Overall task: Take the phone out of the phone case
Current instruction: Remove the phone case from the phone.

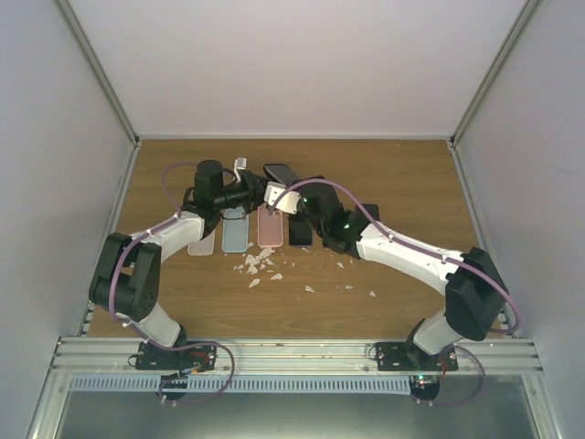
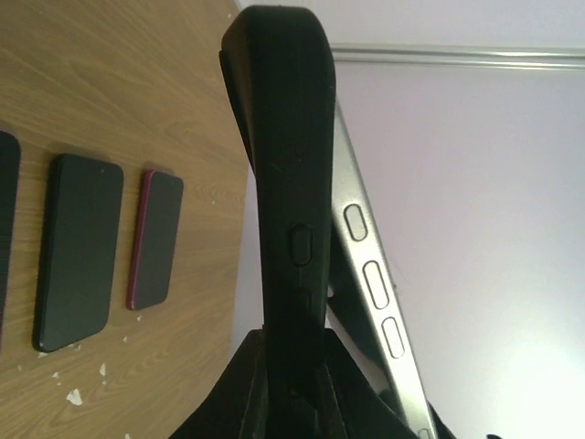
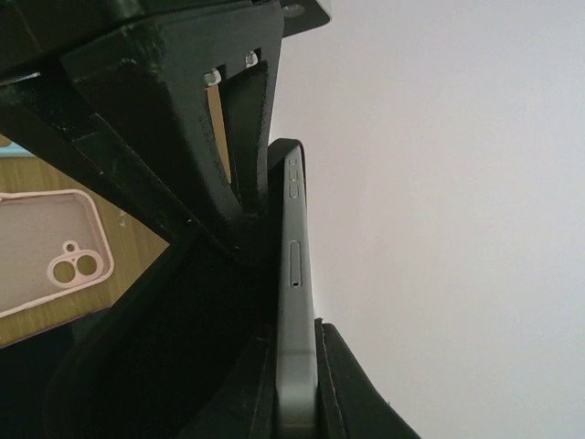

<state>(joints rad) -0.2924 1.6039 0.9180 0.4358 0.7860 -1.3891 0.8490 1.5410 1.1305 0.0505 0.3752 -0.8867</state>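
Observation:
My right gripper should put the grey phone down on the bare table (image 1: 404, 231) just beyond the red phone, toward the side of the table.
Both grippers meet above the far middle of the table and hold the black phone case (image 1: 280, 173) with the phone in it. In the left wrist view my left gripper (image 2: 291, 357) is shut on the edge of the black case (image 2: 283, 165). The phone's grey metal edge (image 2: 370, 274), with its side buttons, leans out of the case to the right. In the right wrist view my right gripper (image 3: 297, 366) is shut on the grey phone (image 3: 294, 293). The case's black corner (image 3: 285, 151) still wraps the phone's far end.
On the table below lie a clear case (image 1: 201, 240), a blue case (image 1: 236, 229), a pink case (image 1: 270, 226) and a dark phone (image 1: 301, 227). White crumbs (image 1: 260, 265) are scattered in front. A black phone (image 2: 80, 247) and a red phone (image 2: 154, 238) lie flat.

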